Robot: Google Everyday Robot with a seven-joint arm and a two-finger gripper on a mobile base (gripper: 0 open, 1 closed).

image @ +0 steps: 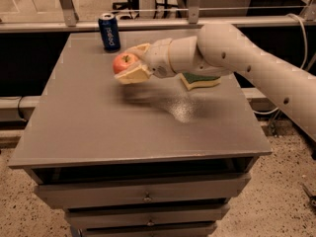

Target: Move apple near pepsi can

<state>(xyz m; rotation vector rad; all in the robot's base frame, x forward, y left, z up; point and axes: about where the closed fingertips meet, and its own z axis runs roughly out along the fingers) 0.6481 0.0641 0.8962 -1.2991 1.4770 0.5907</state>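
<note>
I should let go of the apple on the grey table top (127, 41), next to the blue pepsi can, on the side toward my arm.
The apple (122, 62) is red with a yellow blush and sits between the cream fingers of my gripper (129, 62), held above the grey table top (123, 127). The gripper is shut on the apple, in the back middle of the table. The blue pepsi can (109, 31) stands upright at the back left edge, a short way behind and to the left of the apple. My white arm (232, 53) reaches in from the right.
A sponge with a green top and yellow base (200, 80) lies on the table, partly under the arm. A metal rail (148, 23) runs behind the table. Drawers (143, 194) are below the front edge.
</note>
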